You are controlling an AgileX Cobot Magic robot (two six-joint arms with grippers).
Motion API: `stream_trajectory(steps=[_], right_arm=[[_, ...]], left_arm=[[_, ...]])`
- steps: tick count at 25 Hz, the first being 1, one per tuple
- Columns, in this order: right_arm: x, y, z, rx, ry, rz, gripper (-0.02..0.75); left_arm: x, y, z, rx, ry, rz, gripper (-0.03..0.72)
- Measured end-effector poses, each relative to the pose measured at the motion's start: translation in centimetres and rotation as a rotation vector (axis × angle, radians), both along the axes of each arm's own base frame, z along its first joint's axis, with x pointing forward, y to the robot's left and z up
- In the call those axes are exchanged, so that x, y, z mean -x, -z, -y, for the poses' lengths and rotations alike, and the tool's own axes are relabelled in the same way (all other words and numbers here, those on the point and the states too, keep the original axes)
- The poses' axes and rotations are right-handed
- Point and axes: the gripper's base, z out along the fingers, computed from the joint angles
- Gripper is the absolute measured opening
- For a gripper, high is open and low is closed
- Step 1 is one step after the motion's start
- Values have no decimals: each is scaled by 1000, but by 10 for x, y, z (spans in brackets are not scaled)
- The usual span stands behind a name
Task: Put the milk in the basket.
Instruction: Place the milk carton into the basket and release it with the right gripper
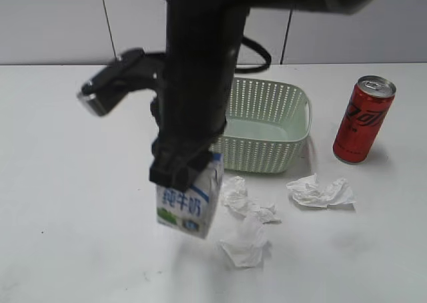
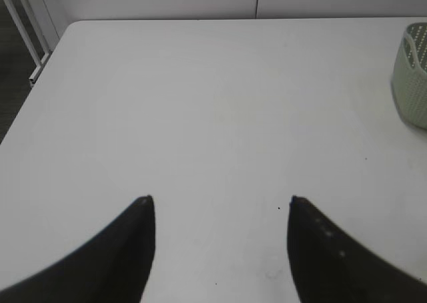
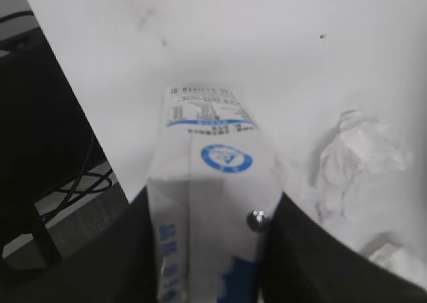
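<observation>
The milk will go down inside the pale green basket, midway [image 1: 241, 129] along the basket's front side, from my right gripper.
The milk [image 1: 190, 203], a small white carton with blue characters and a green patch, hangs tilted above the table, left of and in front of the basket. My right gripper [image 1: 181, 169] is shut on its top. In the right wrist view the milk [image 3: 207, 163] sits between the two dark fingers of the right gripper [image 3: 210, 206]. The pale green lattice basket [image 1: 267, 153] stands behind it and looks empty; its edge shows in the left wrist view [image 2: 413, 76]. My left gripper [image 2: 220, 199] is open and empty over bare white table.
A tall red can [image 1: 363, 119] stands right of the basket. Crumpled white tissues [image 1: 320, 191] [image 1: 248, 229] lie in front of the basket; two show in the right wrist view [image 3: 360, 163]. The table's edge [image 3: 87, 129] is close to the carton.
</observation>
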Motion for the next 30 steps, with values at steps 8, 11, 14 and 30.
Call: stream_trajectory(steps=[8,11,14,30], right_arm=[[-42,-80,-1,-60,-1,387,293],[-69,-84,20,-32,68,430,293],[-98,-78,48,-22,166,401,293],[-169,55,67,34,345,149,291]], left_arm=[[0,0,0,0,0,0,462],[0,0,0,0,0,0,462],[0,0,0,0,0,0,462],[0,0,0,0,0,0,462]])
